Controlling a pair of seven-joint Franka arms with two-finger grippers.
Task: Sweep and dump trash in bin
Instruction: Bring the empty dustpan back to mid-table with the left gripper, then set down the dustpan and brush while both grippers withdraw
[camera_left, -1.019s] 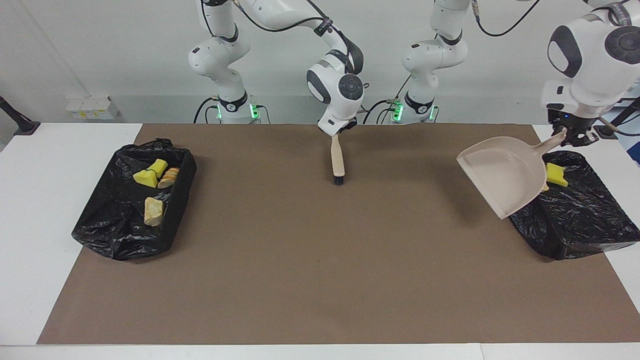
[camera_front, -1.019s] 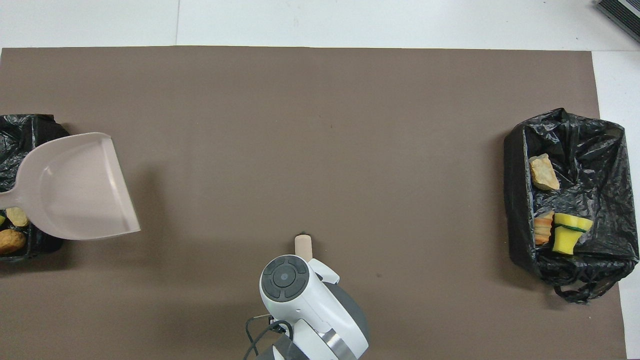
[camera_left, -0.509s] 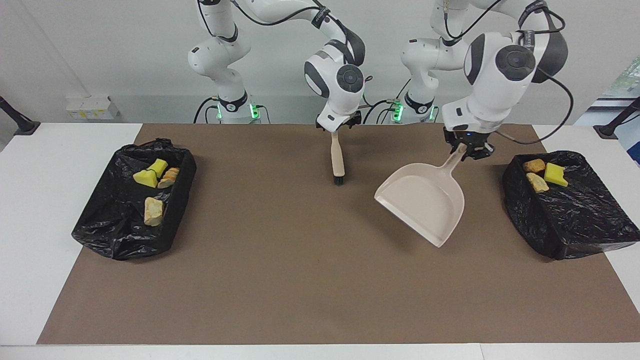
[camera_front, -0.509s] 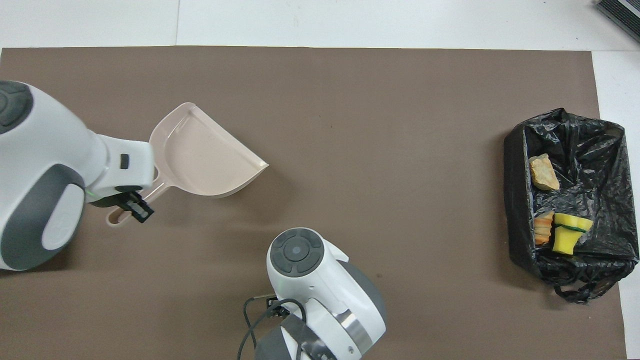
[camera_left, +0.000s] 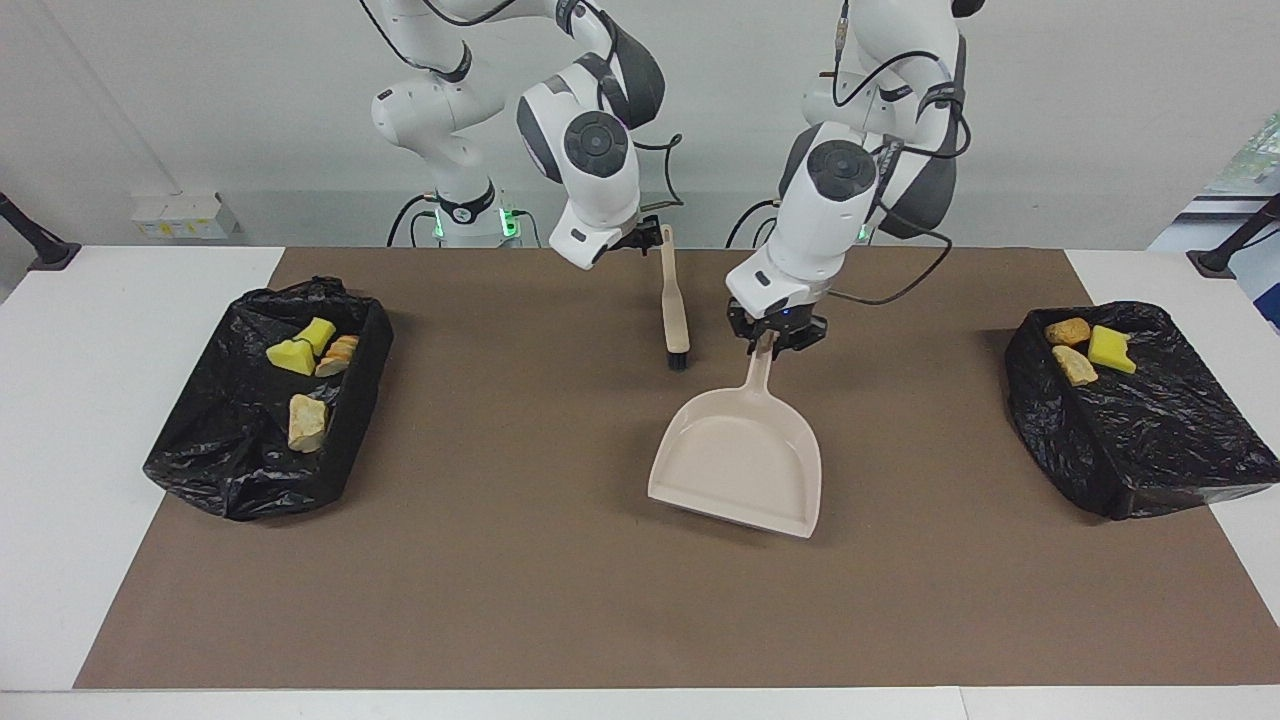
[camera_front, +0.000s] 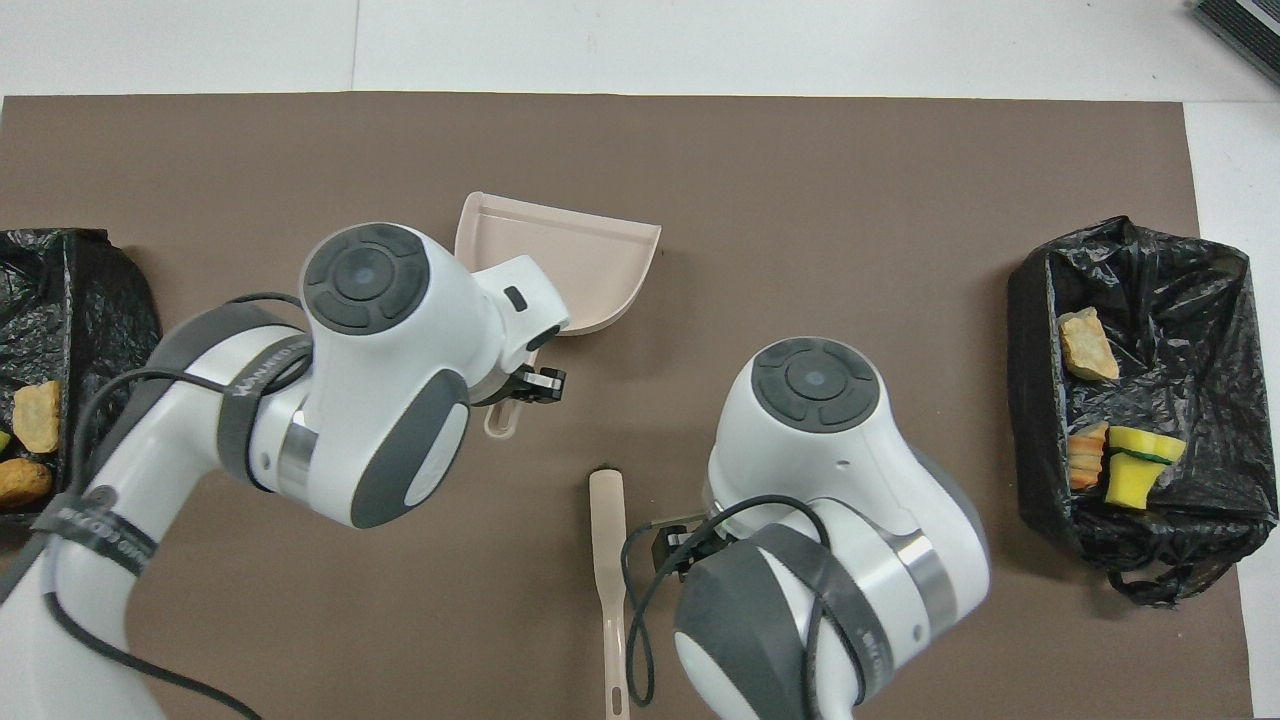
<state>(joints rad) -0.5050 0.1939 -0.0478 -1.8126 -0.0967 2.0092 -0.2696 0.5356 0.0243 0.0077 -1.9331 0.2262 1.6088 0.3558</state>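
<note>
My left gripper has the beige dustpan. It will let go of it on the brown mat straight ahead of the brush's head (camera_front: 643, 322).
My left gripper (camera_left: 772, 338) is shut on the handle of the beige dustpan (camera_left: 740, 460), which lies low on the brown mat's middle with its mouth away from the robots; it also shows in the overhead view (camera_front: 580, 260). The beige black-bristled brush (camera_left: 673, 300) has its bristles on the mat beside the dustpan's handle. My right gripper (camera_left: 648, 235) is empty above the mat, off to the side of the brush. The trash lies in two black bags: yellow sponge bits (camera_left: 300, 345), a bread chunk (camera_left: 340, 355) and a beige lump (camera_left: 307, 420) in one, a tan chunk (camera_left: 1068, 330), a lump (camera_left: 1075, 365) and a sponge bit (camera_left: 1110, 348) in the other.
One black bag (camera_left: 230, 450) sits at the right arm's end of the mat (camera_left: 560, 600), the other black bag (camera_left: 1150, 440) at the left arm's end. White table (camera_left: 90, 400) borders the mat.
My left arm carried the dustpan from over the bag at its end to the mat's middle and lowered it. My right arm drew sideways away from the brush handle, toward the bag at its end of the mat; the bristles stayed put.
</note>
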